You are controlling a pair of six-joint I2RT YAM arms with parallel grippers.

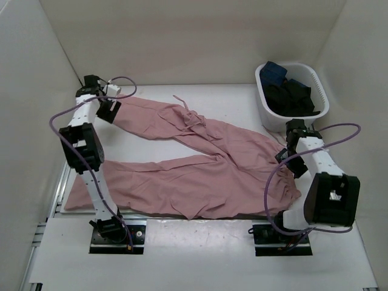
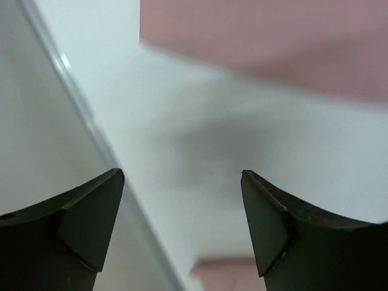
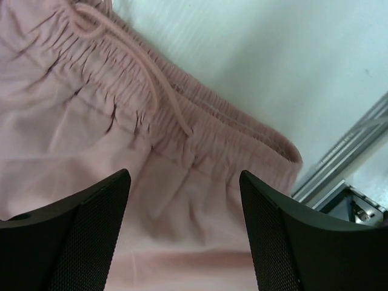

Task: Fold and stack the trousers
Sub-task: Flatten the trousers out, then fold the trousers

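Note:
Next, I close my right gripper on the far corner of the waistband (image 1: 280,146) of the pink trousers, at the end nearest the white basket.
A pair of pink trousers (image 1: 200,163) lies spread flat on the white table, waistband at the right, both legs running left, one to the far left and one along the near edge. My left gripper (image 1: 108,110) is open at the cuff end of the far leg; its wrist view shows blurred pink cloth (image 2: 273,42) beyond the open jaws and a pink edge just below them. My right gripper (image 1: 285,154) is open above the elastic waistband (image 3: 200,115) with its drawstring (image 3: 160,85), holding nothing.
A white basket (image 1: 322,96) with dark folded clothes (image 1: 290,94) stands at the back right. White walls close in the table on the left, back and right. A metal rail (image 3: 351,145) runs along the table's right edge.

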